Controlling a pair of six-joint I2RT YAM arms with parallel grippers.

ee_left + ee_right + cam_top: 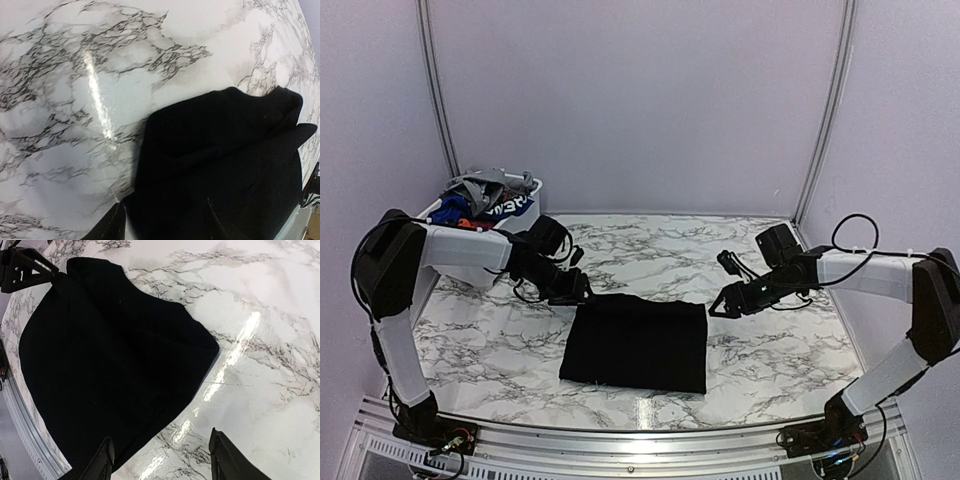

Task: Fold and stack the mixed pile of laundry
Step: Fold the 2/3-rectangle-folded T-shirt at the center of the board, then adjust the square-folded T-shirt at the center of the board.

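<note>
My left gripper will pinch the upper layer's corner (134, 201) and my right gripper the other before straightening it, as the black garment's layers are uneven at the garment's far edge.
A large black garment (635, 342) lies folded into a flat rectangle in the middle of the marble table. My left gripper (582, 292) hovers at its far left corner. In the left wrist view the black cloth (225, 165) lies flat under the spread jaws of the left gripper (165, 231), which grip nothing. My right gripper (717, 305) is just off the garment's far right corner. Its fingers (102, 460) stand wide apart over the cloth's edge (110, 365) and bare marble. The rest of the mixed laundry pile (480, 195), grey, blue and orange-red pieces, sits heaped at the back left.
A white plastic basket (534, 187) holds the heap against the back left wall. A metal rail (640, 440) runs along the table's near edge. The right arm's cable (855, 230) loops above its forearm. White walls close in the back and sides.
</note>
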